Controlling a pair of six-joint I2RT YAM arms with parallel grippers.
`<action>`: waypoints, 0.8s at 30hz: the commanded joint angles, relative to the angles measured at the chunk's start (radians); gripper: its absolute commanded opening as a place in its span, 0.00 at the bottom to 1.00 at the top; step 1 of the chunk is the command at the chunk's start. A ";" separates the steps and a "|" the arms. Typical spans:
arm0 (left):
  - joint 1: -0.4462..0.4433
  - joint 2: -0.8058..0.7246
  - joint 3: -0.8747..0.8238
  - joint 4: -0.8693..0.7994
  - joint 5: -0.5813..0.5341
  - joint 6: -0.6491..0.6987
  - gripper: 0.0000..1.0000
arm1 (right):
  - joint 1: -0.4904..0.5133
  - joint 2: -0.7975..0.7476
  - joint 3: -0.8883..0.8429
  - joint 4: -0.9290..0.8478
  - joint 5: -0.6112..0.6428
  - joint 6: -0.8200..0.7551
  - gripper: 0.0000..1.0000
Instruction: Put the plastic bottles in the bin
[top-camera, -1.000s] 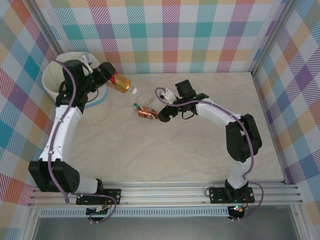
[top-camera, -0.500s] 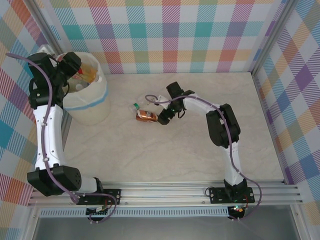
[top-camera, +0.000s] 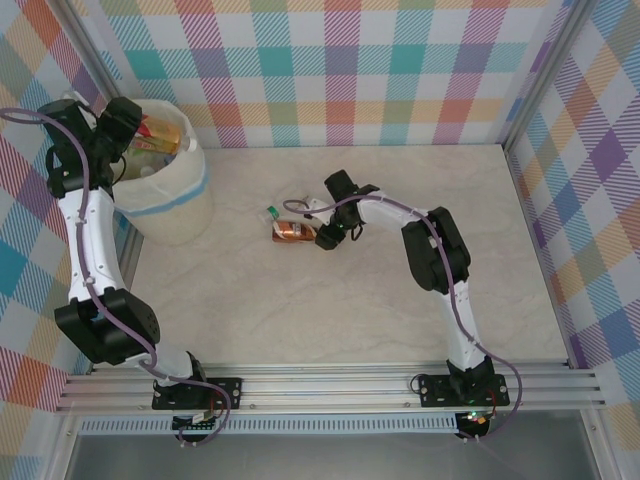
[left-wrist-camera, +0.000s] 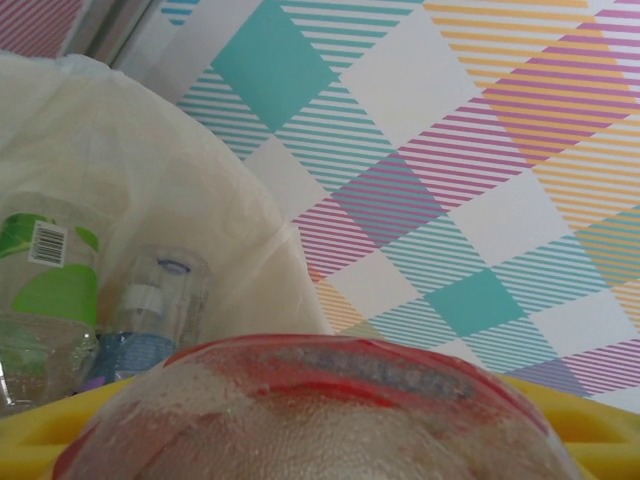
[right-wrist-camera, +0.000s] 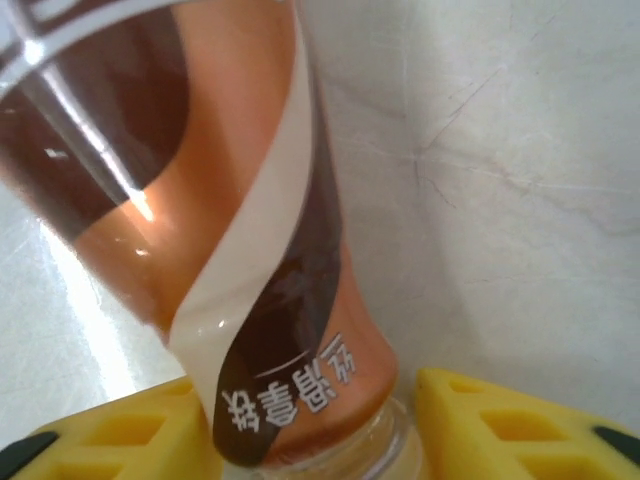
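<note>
The red-labelled plastic bottle, now held over the bin's rim, will be let go by my left gripper on top of the green-labelled bottle inside the bin (top-camera: 138, 160) (left-wrist-camera: 48, 290).
The bin (top-camera: 165, 205), a cream tub with a pale blue band, stands at the far left. My left gripper (top-camera: 128, 128) hangs over its rim, shut on a red-labelled plastic bottle (top-camera: 160, 135). That bottle (left-wrist-camera: 320, 395) bulges between the yellow fingers (left-wrist-camera: 600, 425) in the left wrist view. Inside the bin lie a green-labelled bottle (left-wrist-camera: 50, 290) and a blue-labelled one (left-wrist-camera: 150, 315). An orange-brown bottle (top-camera: 291, 231), next to a clear one with a patch of green, lies mid-table. My right gripper (top-camera: 322, 235) is shut on its clear end. Its yellow fingers (right-wrist-camera: 520, 425) flank the bottle (right-wrist-camera: 250, 200).
Checked walls enclose the pale table (top-camera: 400, 300) on the far, left and right sides. The bin sits tight against the left wall (top-camera: 40, 260). The arm bases are bolted to the metal rail (top-camera: 330, 385) at the near edge.
My left arm carried the red-labelled bottle leftward from beside the bin to above its opening. My right gripper slid onto the orange-brown bottle's end and its jaws closed around it.
</note>
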 joint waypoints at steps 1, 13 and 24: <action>0.027 0.030 -0.008 -0.042 0.011 0.003 0.60 | 0.009 0.000 -0.022 -0.010 -0.014 -0.003 0.40; 0.131 0.043 0.202 -0.080 -0.050 0.000 0.60 | 0.009 -0.227 -0.233 0.177 -0.064 0.076 0.19; 0.108 0.138 0.073 -0.024 0.016 0.007 0.65 | 0.009 -0.397 -0.337 0.230 -0.126 0.166 0.19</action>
